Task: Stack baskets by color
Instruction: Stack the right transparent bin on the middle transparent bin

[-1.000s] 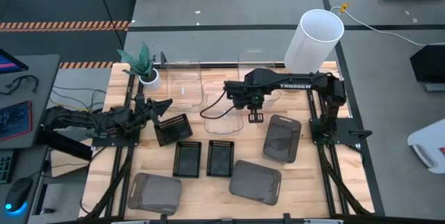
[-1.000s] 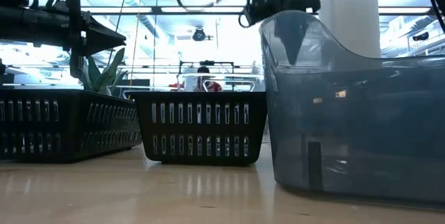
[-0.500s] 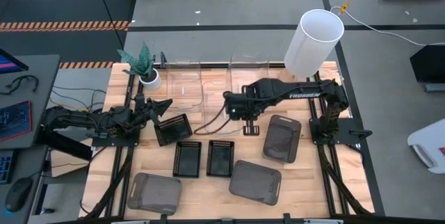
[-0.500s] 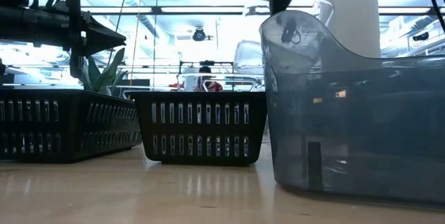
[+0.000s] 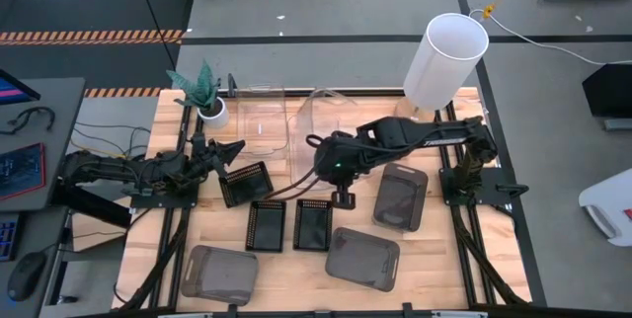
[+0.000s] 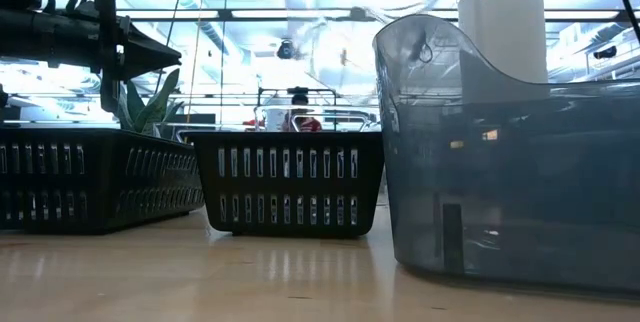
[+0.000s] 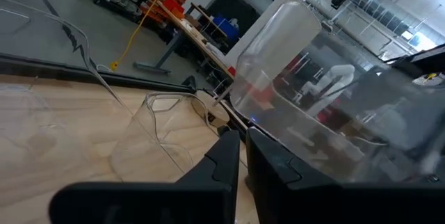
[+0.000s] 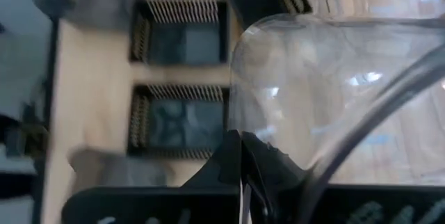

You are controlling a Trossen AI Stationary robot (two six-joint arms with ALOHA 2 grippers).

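Note:
Next, I let go of the clear basket with my right gripper inside the clear basket (image 5: pixel 334 153) (image 8: pixel 311 152) that stands between its twin and the farthest dark grey basket.
My right gripper (image 5: pixel 321 158) hangs over the table's middle, shut on a clear basket (image 5: pixel 316 120) that is tilted in the air; the low view shows it high up (image 6: pixel 330 17). A second clear basket (image 5: pixel 262 120) stands on its base at the far side. Three black baskets (image 5: pixel 245 182) (image 5: pixel 265 225) (image 5: pixel 313 224) and three dark grey baskets (image 5: pixel 400 197) (image 5: pixel 362 258) (image 5: pixel 219 275) stand apart on the near half. My left gripper (image 5: pixel 235 148) waits shut at the left, just above the nearest black basket. My right gripper pinches the clear basket's wall at its rim (image 8: pixel 254 140) between its two fingers. The fingers come slanting down from the table's right side. The basket is lifted clear of the table and tipped, its body (image 8: pixel 313 78) reaching out beyond the fingertips.
A tall white cylinder (image 5: pixel 444 59) stands at the far right corner and a small potted plant (image 5: pixel 205 96) at the far left. A grey basket (image 6: pixel 510 152) fills the low view's right. Bare wood shows between the black and clear baskets.
My right gripper has swung toward the table's left and near edge, risen and tipped more steeply downward, staying shut. The clear basket has come up off the table with it and now hangs tilted.

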